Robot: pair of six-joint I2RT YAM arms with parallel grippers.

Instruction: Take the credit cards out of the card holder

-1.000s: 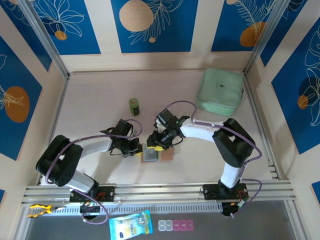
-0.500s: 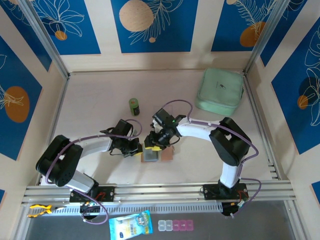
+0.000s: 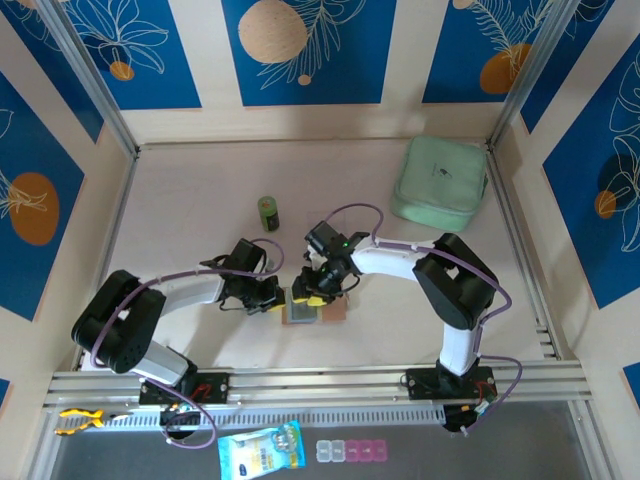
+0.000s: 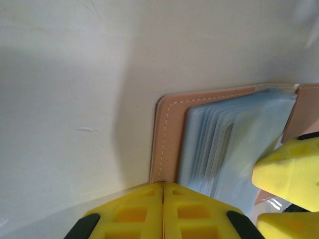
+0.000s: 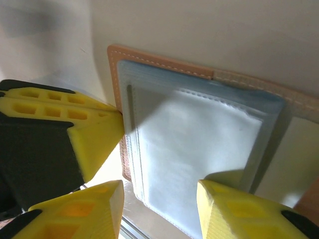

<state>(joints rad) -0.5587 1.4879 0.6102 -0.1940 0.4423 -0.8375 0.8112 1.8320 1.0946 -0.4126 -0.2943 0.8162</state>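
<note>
The top sleeve is lying empty over the stack, so I will open my left gripper, take its free edge [image 5: 133,154] and flip it over to uncover the sleeve below.
The card holder [image 3: 308,312] lies open on the table between the two arms, tan leather [image 4: 167,132] round a stack of pale clear sleeves [image 5: 194,149]. My left gripper [image 4: 163,185] is shut, its joined tips pressing on the holder's left edge; its fingers [image 5: 75,132] also appear in the right wrist view. My right gripper [image 5: 159,201] hangs open just above the sleeves, one fingertip [image 5: 234,196] at the top sleeve. In the top view the left gripper [image 3: 276,298] and right gripper [image 3: 314,290] flank the holder. The credit cards are hidden; I cannot make any out in the sleeves.
A small dark green jar [image 3: 268,213] stands behind the grippers. A mint-green case [image 3: 440,183] lies at the back right corner. Metal rails [image 3: 320,382] run along the near edge, and walls close in the table on three sides.
My right gripper has slid a little left and nearer over the holder, its jaws slightly narrower. The left gripper has stayed pressed on the holder's edge.
</note>
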